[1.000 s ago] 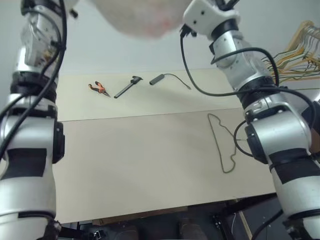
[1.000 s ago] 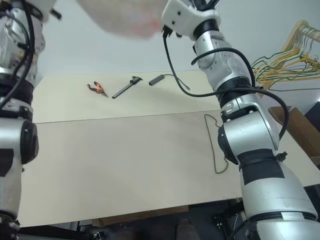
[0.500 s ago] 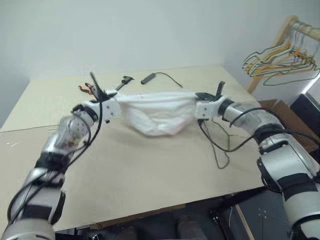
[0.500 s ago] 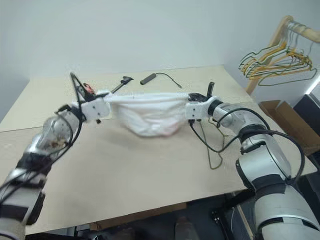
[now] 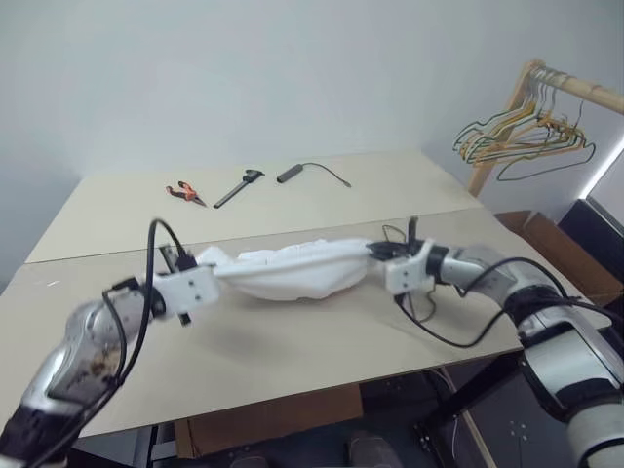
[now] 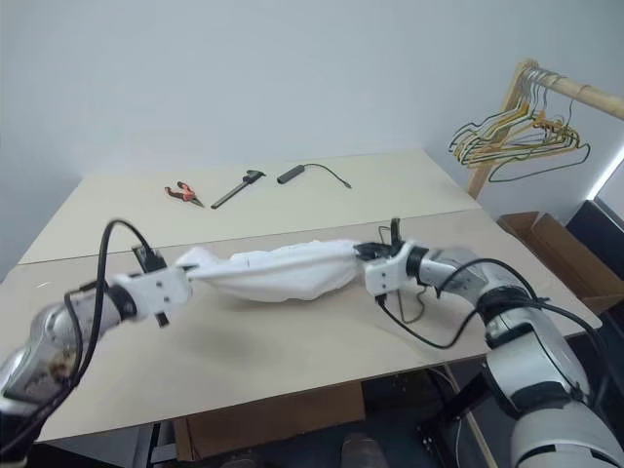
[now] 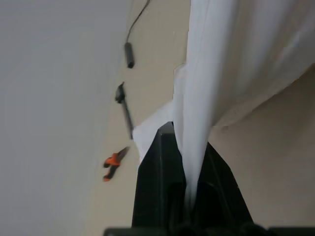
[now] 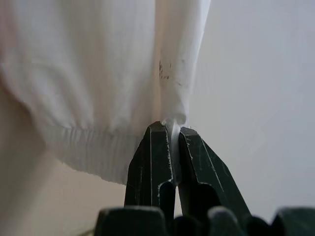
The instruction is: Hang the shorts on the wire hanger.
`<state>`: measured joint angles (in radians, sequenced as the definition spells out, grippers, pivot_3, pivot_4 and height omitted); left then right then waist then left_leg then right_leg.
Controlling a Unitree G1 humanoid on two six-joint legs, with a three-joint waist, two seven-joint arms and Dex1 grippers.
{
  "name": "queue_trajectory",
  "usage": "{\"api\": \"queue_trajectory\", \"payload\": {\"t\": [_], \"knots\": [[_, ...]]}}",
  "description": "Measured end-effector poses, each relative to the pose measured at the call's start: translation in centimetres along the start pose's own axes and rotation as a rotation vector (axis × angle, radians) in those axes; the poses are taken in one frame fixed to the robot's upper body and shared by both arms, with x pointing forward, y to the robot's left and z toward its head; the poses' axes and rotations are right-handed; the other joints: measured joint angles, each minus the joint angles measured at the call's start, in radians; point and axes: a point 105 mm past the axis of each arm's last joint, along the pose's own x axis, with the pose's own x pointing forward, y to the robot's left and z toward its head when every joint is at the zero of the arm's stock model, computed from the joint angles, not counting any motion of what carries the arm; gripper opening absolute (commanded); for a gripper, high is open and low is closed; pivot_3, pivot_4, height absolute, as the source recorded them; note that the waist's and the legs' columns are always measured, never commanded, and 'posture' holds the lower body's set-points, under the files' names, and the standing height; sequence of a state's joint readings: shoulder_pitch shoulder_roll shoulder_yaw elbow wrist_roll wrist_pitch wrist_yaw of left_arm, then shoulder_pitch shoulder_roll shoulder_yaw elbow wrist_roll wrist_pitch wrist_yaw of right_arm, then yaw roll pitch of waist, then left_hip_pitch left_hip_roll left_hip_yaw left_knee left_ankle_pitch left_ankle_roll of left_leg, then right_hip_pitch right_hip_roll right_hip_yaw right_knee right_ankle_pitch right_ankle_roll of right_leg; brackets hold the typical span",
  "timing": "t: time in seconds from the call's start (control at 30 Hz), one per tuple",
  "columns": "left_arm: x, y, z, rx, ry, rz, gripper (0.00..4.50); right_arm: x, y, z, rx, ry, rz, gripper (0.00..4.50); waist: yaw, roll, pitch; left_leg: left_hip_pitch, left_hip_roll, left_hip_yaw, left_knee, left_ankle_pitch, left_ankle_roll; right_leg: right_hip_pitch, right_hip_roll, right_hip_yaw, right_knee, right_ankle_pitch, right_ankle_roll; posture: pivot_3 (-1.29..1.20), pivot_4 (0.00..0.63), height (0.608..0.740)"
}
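Note:
The white shorts sag folded from both of my grippers, so I should lower my left gripper's end, open it, take the leg's corner (image 5: 224, 270) and spread the shorts flat.
The white shorts (image 5: 292, 273) are stretched sideways in a sagging bundle just over the table, its underside resting on the tabletop. My left gripper (image 5: 205, 268) is shut on the left end of the shorts (image 7: 231, 59). At the right end my right gripper (image 5: 375, 255) is shut on a fold near the gathered waistband (image 8: 93, 142). Under my right wrist, a thin dark loop of the wire hanger (image 5: 421, 310) lies on the table, mostly hidden by the arm and its cable.
Orange-handled pliers (image 5: 185, 193), a dark caliper-like tool (image 5: 239, 187) and a dark cylinder with a cable (image 5: 290, 175) lie on the far table. A wooden rack with coloured hangers (image 5: 517, 132) stands at the right, above a cardboard box (image 5: 551, 249).
Both arms came down from high overhead, bringing the stretched shorts down onto the table. The camera also tilted, so the whole scene shifted.

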<state>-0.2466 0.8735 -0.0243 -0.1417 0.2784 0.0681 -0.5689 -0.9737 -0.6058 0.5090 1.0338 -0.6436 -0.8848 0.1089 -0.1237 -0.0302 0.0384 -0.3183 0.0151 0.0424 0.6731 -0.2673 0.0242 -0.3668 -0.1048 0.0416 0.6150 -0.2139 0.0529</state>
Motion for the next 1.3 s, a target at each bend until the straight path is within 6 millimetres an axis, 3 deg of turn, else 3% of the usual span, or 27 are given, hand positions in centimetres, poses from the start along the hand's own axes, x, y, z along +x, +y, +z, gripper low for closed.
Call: {"api": "queue_trajectory", "payload": {"t": [0.1,0.2,0.27,0.37,0.5,0.67,0.77,0.9,1.0,1.23,1.3], "knots": [[1.5,5.1,-0.3,0.032,0.035,0.214,0.03,1.2,-3.8,0.1,-0.013,0.027,-0.166,0.00,0.007,0.000,-0.001,-0.003,0.000,-0.002,-0.001,-0.001,-0.002,-0.003,0.000,0.000,-0.001,0.008,0.002,0.02,0.000,0.740],[1.5,6.3,-0.3,0.035,0.038,0.288,0.03,1.3,-4.1,0.5,-0.007,0.009,-0.207,0.00,0.011,-0.001,-0.004,-0.011,0.000,-0.002,-0.005,-0.007,-0.006,-0.012,0.000,0.000,-0.002,0.007,0.005,0.01,0.000,0.740],[1.0,4.8,-0.4,0.042,0.024,0.233,0.03,0.7,-2.6,0.7,0.007,-0.013,-0.183,0.00,0.008,-0.001,-0.009,-0.031,0.000,-0.002,-0.005,-0.007,-0.008,-0.032,0.000,0.001,0.002,0.006,0.005,0.00,0.000,0.740],[-0.3,0.0,-0.6,0.018,0.019,0.063,0.03,-0.6,1.0,0.9,0.036,-0.040,-0.097,0.00,-0.001,-0.001,-0.010,-0.054,-0.001,-0.001,-0.003,-0.003,-0.017,-0.057,-0.002,0.002,0.004,0.006,0.005,-0.01,0.000,0.740],[-2.9,-4.6,0.1,-0.049,0.020,-0.109,0.03,-1.8,3.6,1.5,0.004,-0.087,0.012,0.00,-0.004,-0.001,-0.010,-0.067,-0.001,-0.001,0.003,-0.005,-0.016,-0.065,-0.002,0.002,0.000,0.006,0.006,-0.01,0.000,0.740],[-6.1,-8.9,0.2,-0.110,0.069,-0.291,0.03,-3.0,7.3,3.3,-0.002,-0.171,0.164,0.00,0.007,-0.001,-0.008,-0.046,-0.001,0.000,0.003,-0.012,-0.002,-0.042,0.000,0.000,-0.005,0.005,0.007,0.01,0.001,0.740],[-6.8,-9.9,-0.6,-0.140,0.114,-0.319,0.03,-3.7,9.5,4.5,0.031,-0.209,0.236,0.00,0.022,0.000,-0.001,-0.020,0.000,-0.001,0.003,-0.010,0.000,-0.018,0.001,0.000,-0.004,-0.005,0.003,0.01,0.001,0.740],[-6.9,-10.1,-1.3,-0.148,0.159,-0.322,0.03,-4.5,10.6,5.9,0.060,-0.238,0.276,0.00,0.030,0.000,0.001,-0.004,0.002,-0.001,0.003,-0.008,0.001,-0.002,0.002,0.001,-0.002,-0.005,0.002,0.01,0.002,0.740],[-6.9,-10.3,-1.6,-0.180,0.182,-0.317,0.74,-5.1,11.0,6.4,0.079,-0.235,0.285,0.00,0.030,0.000,0.001,-0.002,0.003,-0.001,0.003,-0.008,0.000,-0.001,0.002,0.002,-0.002,-0.005,0.002,0.00,0.003,0.740],[-6.8,-11.4,-2.6,-0.213,0.221,-0.326,3.02,-5.7,11.4,7.1,0.124,-0.199,0.295,0.00,0.035,-0.001,0.001,-0.005,0.002,-0.001,0.000,-0.012,-0.002,-0.005,0.001,0.002,-0.003,-0.003,-0.002,-0.01,0.010,0.740],[-7.5,-11.6,-2.5,-0.195,0.218,-0.370,3.02,-5.7,11.1,7.0,0.125,-0.188,0.293,0.00,0.035,-0.001,0.001,-0.007,0.003,0.000,-0.001,-0.012,-0.002,-0.007,0.001,0.003,-0.004,-0.003,-0.002,-0.01,0.013,0.740]]}}
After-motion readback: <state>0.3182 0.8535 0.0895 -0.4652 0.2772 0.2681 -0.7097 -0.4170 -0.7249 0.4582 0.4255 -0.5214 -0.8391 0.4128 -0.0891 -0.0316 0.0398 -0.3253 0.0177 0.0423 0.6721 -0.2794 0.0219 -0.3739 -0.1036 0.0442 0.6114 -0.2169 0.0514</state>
